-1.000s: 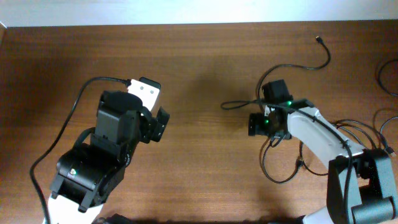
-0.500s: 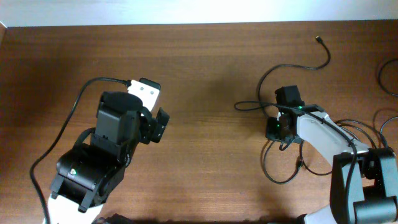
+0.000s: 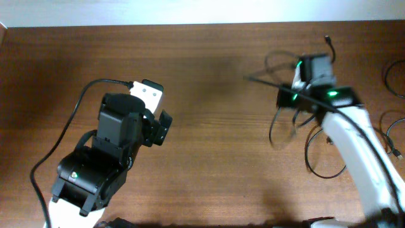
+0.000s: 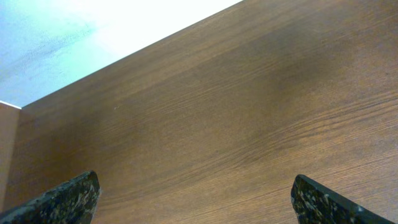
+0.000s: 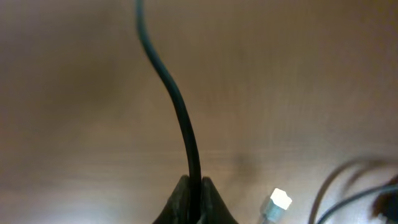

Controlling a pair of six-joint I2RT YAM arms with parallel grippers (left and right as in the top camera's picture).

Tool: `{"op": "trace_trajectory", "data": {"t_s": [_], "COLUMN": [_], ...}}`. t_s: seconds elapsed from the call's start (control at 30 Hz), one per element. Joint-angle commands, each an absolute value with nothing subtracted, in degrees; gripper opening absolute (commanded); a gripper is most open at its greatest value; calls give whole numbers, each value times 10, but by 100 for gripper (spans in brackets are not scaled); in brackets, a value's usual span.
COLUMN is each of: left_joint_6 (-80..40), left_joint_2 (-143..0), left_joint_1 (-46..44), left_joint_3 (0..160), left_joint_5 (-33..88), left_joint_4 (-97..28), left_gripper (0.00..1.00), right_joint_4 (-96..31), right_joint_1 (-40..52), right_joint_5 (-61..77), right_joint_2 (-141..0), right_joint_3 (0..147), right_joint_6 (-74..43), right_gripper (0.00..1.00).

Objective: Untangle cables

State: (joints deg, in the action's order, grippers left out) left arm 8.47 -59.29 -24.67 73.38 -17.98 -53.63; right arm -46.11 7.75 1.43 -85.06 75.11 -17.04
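Next, my right gripper releases the black cable on the bare wood (image 3: 368, 42) close to the white wall, past the looped cords.
The cables (image 3: 314, 154) are thin black cords lying in loose loops at the right of the wooden table (image 3: 215, 171). One strand ends in a small plug (image 3: 326, 40) near the far edge. My right gripper (image 3: 282, 97) is raised over them, shut on one black cable (image 5: 172, 90) that runs out straight from between its fingertips (image 5: 211, 198). A plug with a pale metallic tip (image 5: 277, 203) lies just to the right of the right gripper (image 5: 194, 198). My left gripper (image 3: 164, 126) stands open at the left, far from the cables. In its wrist view the left gripper (image 4: 196, 211) has only bare wood between its fingers (image 4: 68, 198).
More black cords (image 3: 393, 79) lie at the table's right edge, and a further cord loop (image 3: 391, 134) sits below them. A thick black wire (image 3: 69, 126) curves round the left arm's base. The table's far edge meets a white wall (image 3: 190, 11).
The right gripper shut on a cable, then rose and moved right and toward the far edge, pulling that strand out straight. The left arm has not moved.
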Motion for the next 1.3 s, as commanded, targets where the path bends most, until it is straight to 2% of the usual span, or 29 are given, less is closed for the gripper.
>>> {"op": "trace_trajectory", "data": {"t_s": [0.0,0.13,0.23,0.37,0.57,0.7,1.03,1.27], "left_joint_6": [78,77,77,77,78,78,77,70], "left_joint_2": [-588,-588,-588,-588,-588,-588,-588,-588], "left_joint_1": [-245,-245,-245,-245,-245,-245,-245,-245], "left_joint_3": [736,736,736,736,736,736,735,735], "left_joint_5": [-184,-182,-182,-182,-182,-194,-223,-222], "left_joint_4": [-536,-537,-537,-537,-539,-543,-552,-561], "left_gripper": [99,99,99,99,99,99,99,99], "right_joint_4": [-499,-506,-463,-376,-338,-330,-395,-467], "right_joint_1": [79,80,79,71,34,-31,-202,-252], "right_joint_5": [20,26,6,-77,-102,-102,-76,22], "right_joint_2": [-804,-801,-801,-813,-885,-956,-1055,-1131], "right_joint_3": [884,1035,1088,1090,1090,1090,1090,1081], "right_joint_6": [-163,-163,-163,-159,-95,-93,-93,-92], "right_gripper": [4,4,4,4,4,4,4,4]}}
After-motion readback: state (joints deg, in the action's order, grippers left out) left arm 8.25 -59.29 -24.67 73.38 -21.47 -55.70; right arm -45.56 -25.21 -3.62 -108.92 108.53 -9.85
